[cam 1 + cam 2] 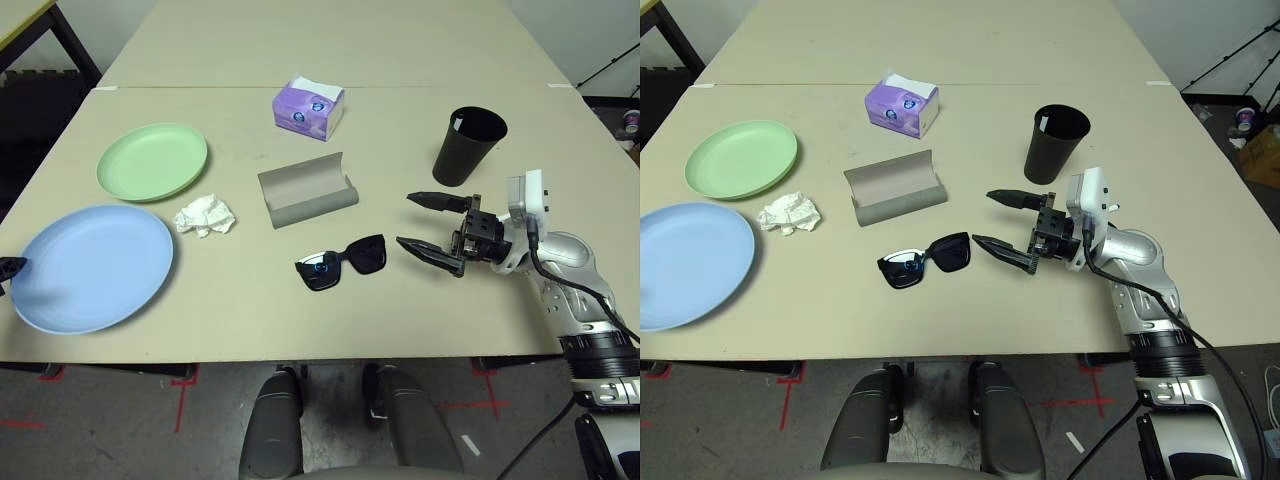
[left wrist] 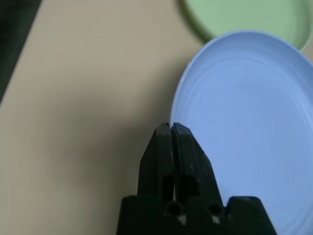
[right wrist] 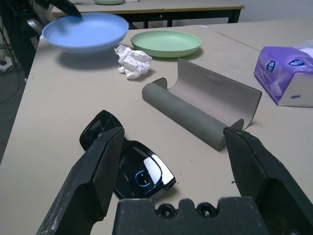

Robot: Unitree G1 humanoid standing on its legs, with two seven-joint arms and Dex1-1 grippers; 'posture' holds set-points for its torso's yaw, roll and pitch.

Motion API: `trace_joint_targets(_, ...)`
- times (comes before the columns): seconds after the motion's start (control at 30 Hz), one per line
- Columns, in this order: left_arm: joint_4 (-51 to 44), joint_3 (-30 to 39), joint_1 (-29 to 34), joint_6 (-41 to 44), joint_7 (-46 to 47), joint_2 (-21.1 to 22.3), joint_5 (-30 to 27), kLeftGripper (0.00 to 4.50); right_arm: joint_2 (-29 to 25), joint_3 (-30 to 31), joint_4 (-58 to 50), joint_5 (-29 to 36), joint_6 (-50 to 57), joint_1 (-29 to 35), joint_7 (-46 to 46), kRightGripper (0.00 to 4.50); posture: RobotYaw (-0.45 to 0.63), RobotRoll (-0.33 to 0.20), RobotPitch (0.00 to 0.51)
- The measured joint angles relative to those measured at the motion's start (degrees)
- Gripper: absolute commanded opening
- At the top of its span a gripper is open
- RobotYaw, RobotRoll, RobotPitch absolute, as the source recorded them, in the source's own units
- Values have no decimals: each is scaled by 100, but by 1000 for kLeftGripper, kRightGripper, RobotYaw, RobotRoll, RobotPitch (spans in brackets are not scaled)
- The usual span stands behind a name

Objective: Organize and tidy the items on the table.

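I will set the pale blue plate, now raised at the table's front, down on top of the green plate [image 2: 252,12] using my left gripper.
The pale blue plate [image 1: 90,265] is at the table's [image 1: 230,320] front left, its left rim pinched by my shut left gripper [image 2: 170,128]; the right wrist view shows the plate [image 3: 85,32] raised, with a shadow beneath. Behind it lies the green plate [image 1: 152,160], with the crumpled white tissue [image 1: 205,215] beside it. The open grey glasses case [image 1: 307,190] sits mid-table, and the black sunglasses [image 1: 342,262] lie in front of it. My right gripper [image 1: 405,220] stands open just right of the sunglasses, holding nothing. The black cup [image 1: 468,146] stands upright behind it.
A purple tissue box [image 1: 309,107] rests near the seam line [image 1: 420,87] at the back. A second table joins beyond the seam. The front table edge runs close below the sunglasses.
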Motion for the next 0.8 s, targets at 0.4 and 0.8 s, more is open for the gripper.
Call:
trace_joint_targets(0.4, 465, -456, -1773, -65, 697, -246, -19, 21, 4, 96, 62, -2, -31, -73, 9, 4500, -16, 0, 184)
trace_joint_targets(0.8, 1188, -1081, -3103, -1040, 1825, -1290, 281, 21, -18, 159, 49, 0, -44, -73, -10, 4500, -30, 0, 179)
